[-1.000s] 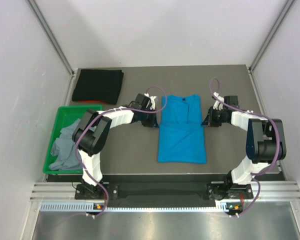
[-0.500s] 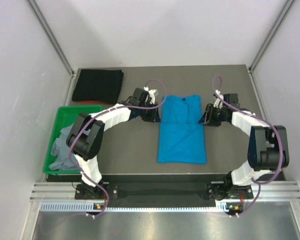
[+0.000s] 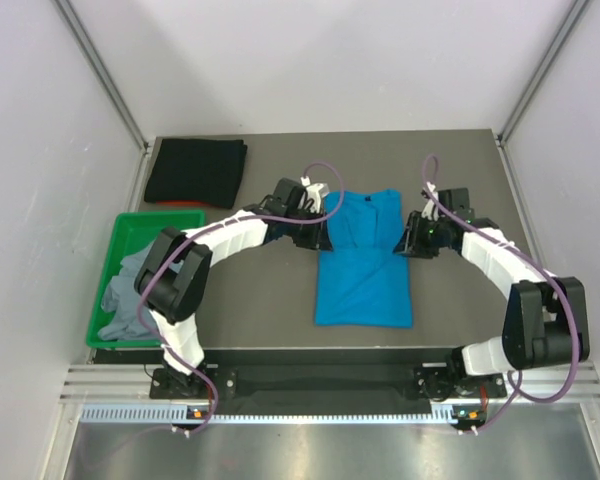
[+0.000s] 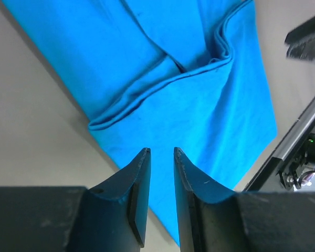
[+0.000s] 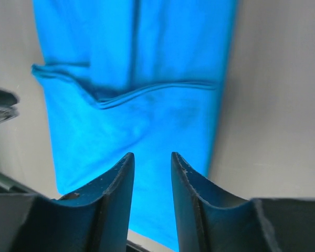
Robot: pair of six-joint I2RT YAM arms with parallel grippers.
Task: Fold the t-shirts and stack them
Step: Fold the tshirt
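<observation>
My right gripper is to close next on the near corner [image 3: 410, 325] of the blue t-shirt, on the side that is farther away from the green bin.
A bright blue t-shirt [image 3: 363, 258] lies mid-table, sleeves folded in, with a cross fold showing in the left wrist view [image 4: 189, 63] and the right wrist view [image 5: 136, 52]. My left gripper [image 3: 318, 234] hovers at its left edge, and my right gripper [image 3: 406, 240] hovers at its right edge. Each pair of jaws stands a little apart with nothing between, seen from the left wrist [image 4: 161, 152] and the right wrist [image 5: 152, 155]. A black t-shirt [image 3: 195, 172] lies folded at the back left. A grey t-shirt [image 3: 128, 290] is crumpled in the bin.
The green plastic bin [image 3: 120, 225] stands at the table's left edge, next to the left arm. The grey table [image 3: 460, 180] is ringed by white walls, with a metal rail along the near edge.
Both grippers were shut a second ago and now stand open. Each has shifted a little inward over the blue shirt's edges. The shirt has not visibly moved.
</observation>
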